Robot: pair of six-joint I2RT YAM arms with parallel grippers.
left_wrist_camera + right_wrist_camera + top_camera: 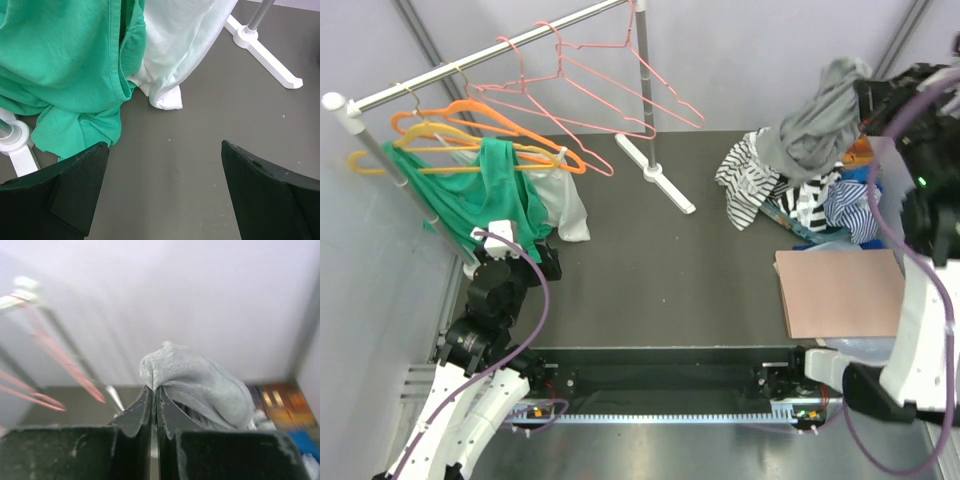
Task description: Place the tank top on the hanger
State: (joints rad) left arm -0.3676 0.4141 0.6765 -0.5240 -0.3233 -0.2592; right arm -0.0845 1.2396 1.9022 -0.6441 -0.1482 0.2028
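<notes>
My left gripper is to close on the loose end of the grey tank top, over the mat (592,270) (187,140) beside the whitish garment's bottom edge.
The grey tank top (820,120) hangs lifted above the clothes pile at the right back. My right gripper (868,92) is shut on a fold of it; in the right wrist view the grey knit (200,382) bulges over the closed fingertips of that gripper (154,390). Thin pink wire hangers (590,90) hang on the rail (490,55) at the back left, blurred in the right wrist view (60,365). My left gripper (515,245) is open and empty low over the mat, its fingers (80,175) wide apart in front of a green garment (65,60).
Orange and yellow hangers (470,130) carry the green garment (480,195) and a whitish garment (180,45). The rack's white foot (655,172) lies mid-table. A pile of striped and blue clothes (800,195) and a cardboard sheet (840,290) lie at the right.
</notes>
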